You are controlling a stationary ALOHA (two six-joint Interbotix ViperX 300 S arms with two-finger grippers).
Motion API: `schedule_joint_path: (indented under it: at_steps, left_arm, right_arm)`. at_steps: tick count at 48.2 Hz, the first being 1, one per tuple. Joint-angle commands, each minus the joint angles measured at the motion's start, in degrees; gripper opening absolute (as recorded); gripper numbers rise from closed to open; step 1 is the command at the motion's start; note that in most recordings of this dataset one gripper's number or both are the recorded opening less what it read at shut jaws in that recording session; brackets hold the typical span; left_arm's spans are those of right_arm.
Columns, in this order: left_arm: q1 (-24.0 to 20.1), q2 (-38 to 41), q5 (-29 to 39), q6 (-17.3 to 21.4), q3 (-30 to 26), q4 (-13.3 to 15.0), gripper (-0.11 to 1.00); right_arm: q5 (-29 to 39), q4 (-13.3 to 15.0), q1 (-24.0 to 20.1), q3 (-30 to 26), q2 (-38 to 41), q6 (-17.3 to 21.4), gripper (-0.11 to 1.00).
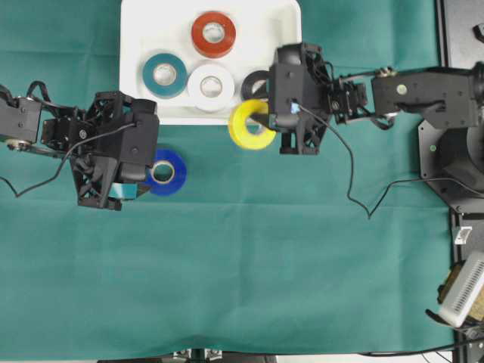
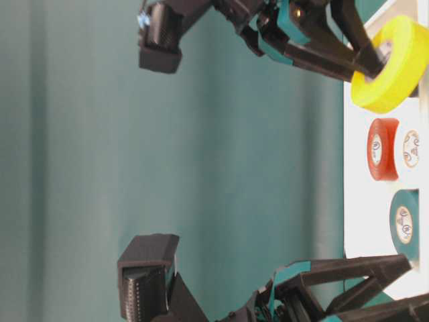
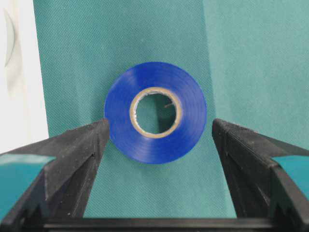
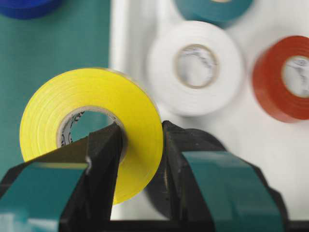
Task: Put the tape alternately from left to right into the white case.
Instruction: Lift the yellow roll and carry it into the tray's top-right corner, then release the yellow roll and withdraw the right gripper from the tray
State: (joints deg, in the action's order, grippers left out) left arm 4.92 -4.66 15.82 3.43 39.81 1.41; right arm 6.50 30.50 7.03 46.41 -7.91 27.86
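Note:
Next, my right gripper drops the yellow tape in the white case point(image 1: 259, 35) point(image 4: 290, 170) next to the red tape, just past the black tape.
My right gripper point(image 4: 142, 128) is shut on the yellow tape point(image 4: 91, 116), one finger through its core. It holds the roll tilted over the near rim of the white case point(image 1: 283, 19). Red tape point(image 1: 213, 34), teal tape point(image 1: 165, 74) and white tape point(image 1: 210, 85) lie flat in the case. Black tape point(image 1: 255, 82) lies there too, partly hidden by the right gripper point(image 1: 265, 119). Blue tape point(image 3: 155, 112) lies flat on the green cloth in front of the case's near edge. My left gripper point(image 3: 160, 123) is open, with one finger on each side of the blue roll.
A green cloth point(image 1: 265, 265) covers the table. The right arm's black base point(image 1: 454, 151) stands at the right edge, with a white ribbed object point(image 1: 461, 291) below it. A black cable point(image 1: 352, 174) trails across the cloth from the right gripper.

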Motion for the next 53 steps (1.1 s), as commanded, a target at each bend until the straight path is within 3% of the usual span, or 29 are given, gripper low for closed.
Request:
schedule_joint_path:
  at_steps: [1,10,28,39,53]
  left_arm:
    - [0.2,-0.8,-0.4,0.0,-1.1,0.1,0.42]
    - [0.2,-0.8,-0.4,0.0,-1.1,0.1,0.42]
    - [0.2,-0.8,-0.4,0.0,-0.8,0.1,0.42]
    - [0.2,-0.8,-0.4,0.0,-0.8,0.1,0.42]
    - [0.2,-0.8,-0.4,0.0,-0.8,0.1,0.42]
  right_arm:
    - [-0.3,0.1,2.0,-1.8,0.1,-1.1,0.24]
    - [-0.4,0.1,7.9,-2.5,1.5,-4.6,0.24]
    - [-0.9,0.1,18.3,-4.4,4.5,-6.0,0.24]
    - [-1.0,0.1,21.4,-5.7,6.8,-6.1,0.24]
    - [-0.8,0.1,21.6,-5.5,7.5,-6.0,0.24]
